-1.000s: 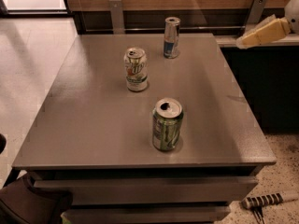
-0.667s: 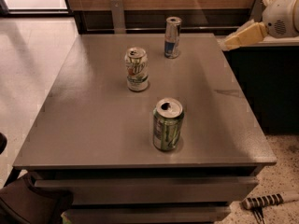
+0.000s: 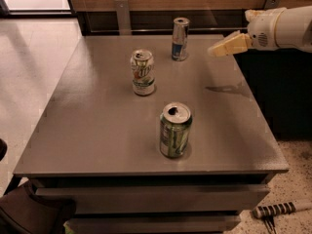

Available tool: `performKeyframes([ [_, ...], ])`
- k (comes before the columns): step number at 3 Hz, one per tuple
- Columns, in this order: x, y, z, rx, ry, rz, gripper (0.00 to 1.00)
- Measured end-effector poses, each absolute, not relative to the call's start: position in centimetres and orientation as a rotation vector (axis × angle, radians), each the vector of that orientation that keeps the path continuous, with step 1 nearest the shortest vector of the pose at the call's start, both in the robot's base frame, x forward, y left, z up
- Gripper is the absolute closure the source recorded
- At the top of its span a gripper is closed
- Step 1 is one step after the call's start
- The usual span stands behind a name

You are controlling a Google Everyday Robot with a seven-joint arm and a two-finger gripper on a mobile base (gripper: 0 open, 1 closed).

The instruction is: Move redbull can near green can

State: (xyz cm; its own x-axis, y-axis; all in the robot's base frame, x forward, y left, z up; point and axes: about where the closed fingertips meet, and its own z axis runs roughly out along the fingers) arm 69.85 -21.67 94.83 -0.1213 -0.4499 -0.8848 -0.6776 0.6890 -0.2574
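My gripper needs to go to the redbull can next and close around the middle of its body [image 3: 180, 41], about halfway between top and bottom.
The redbull can [image 3: 180, 38], slim and silver with a blue lower part, stands upright at the far middle of the grey table [image 3: 97, 121]. The green can [image 3: 175, 129], olive with pale label patches and an opened silver top, stands upright near the front edge. My gripper [image 3: 218, 50] reaches in from the right on a white arm. It hovers above the table's far right part, to the right of the redbull can and apart from it. It holds nothing.
A white can with a green and red logo [image 3: 143, 72] stands left of centre, between the two other cans. A wooden wall with a metal rail [image 3: 122, 13] runs behind the table. A striped-handled tool [image 3: 278, 210] lies on the floor at the lower right.
My arm and gripper have moved leftward over the table's right edge, closer to the redbull can. The cans have not moved.
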Motion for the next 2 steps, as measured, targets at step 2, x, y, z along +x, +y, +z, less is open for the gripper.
performKeyframes([
  [2,74.0,-17.0,90.9,-0.867,1.704,0.405,0.0],
])
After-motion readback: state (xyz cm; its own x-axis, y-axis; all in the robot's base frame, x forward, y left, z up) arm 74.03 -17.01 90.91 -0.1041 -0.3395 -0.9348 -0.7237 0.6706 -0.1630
